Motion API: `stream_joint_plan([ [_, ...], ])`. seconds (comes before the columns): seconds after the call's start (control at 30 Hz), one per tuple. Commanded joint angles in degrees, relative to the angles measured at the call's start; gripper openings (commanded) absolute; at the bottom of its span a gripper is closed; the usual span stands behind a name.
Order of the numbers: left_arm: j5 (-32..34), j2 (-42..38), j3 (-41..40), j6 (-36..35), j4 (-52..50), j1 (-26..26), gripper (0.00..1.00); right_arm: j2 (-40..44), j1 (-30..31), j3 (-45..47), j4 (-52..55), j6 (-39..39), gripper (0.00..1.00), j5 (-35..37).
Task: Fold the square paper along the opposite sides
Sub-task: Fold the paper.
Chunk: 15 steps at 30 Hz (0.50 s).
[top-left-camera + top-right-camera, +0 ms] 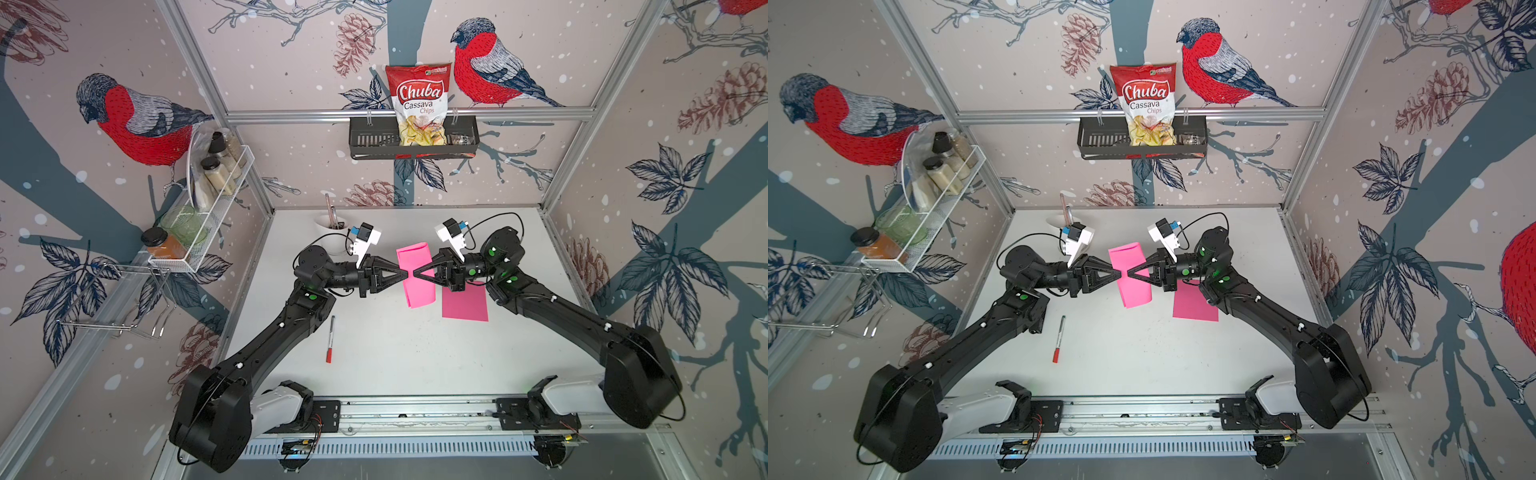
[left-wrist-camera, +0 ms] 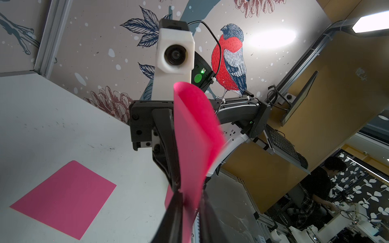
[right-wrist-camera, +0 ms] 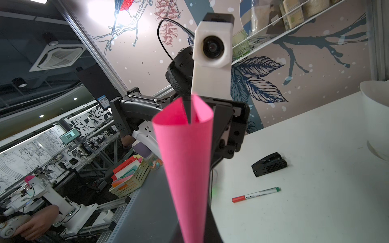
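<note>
My left gripper's fingers are loose around the edges of the paper's bulging, parted layers, so it should pinch both layers (image 1: 409, 273) before my right gripper opens.
The pink square paper (image 1: 417, 286) (image 1: 1133, 286) hangs above the table, folded over on itself with its two layers bulging apart. Both grippers meet at its left edge in both top views. My right gripper (image 1: 415, 274) (image 3: 193, 229) is shut on the paper (image 3: 185, 157), which rises out of its jaws like a cone. My left gripper (image 1: 404, 274) (image 2: 190, 195) stands open; the paper (image 2: 193, 134) passes between its fingers with a gap on one side.
A second pink sheet (image 1: 465, 305) (image 2: 63, 199) lies flat under the right arm. A red-capped marker (image 1: 330, 338) (image 3: 255, 194) lies near the left arm. A white cup (image 1: 332, 228) stands at the back left. A small black object (image 3: 269, 164) lies on the table.
</note>
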<state>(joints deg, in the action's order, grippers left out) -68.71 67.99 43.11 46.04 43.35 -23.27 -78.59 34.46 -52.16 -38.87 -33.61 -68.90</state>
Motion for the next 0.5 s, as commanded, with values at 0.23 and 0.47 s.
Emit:
stream_joint_plan([
  [0.23,3.03,-0.89,1.27,-3.44,-3.53,-0.16,0.42,0.09,0.25,-0.24,-1.26,-0.58,0.08,2.23],
  [0.47,4.20,-1.36,1.64,-5.60,-5.95,-1.10,0.34,-0.55,0.26,-0.96,-1.09,-1.17,0.08,3.49],
])
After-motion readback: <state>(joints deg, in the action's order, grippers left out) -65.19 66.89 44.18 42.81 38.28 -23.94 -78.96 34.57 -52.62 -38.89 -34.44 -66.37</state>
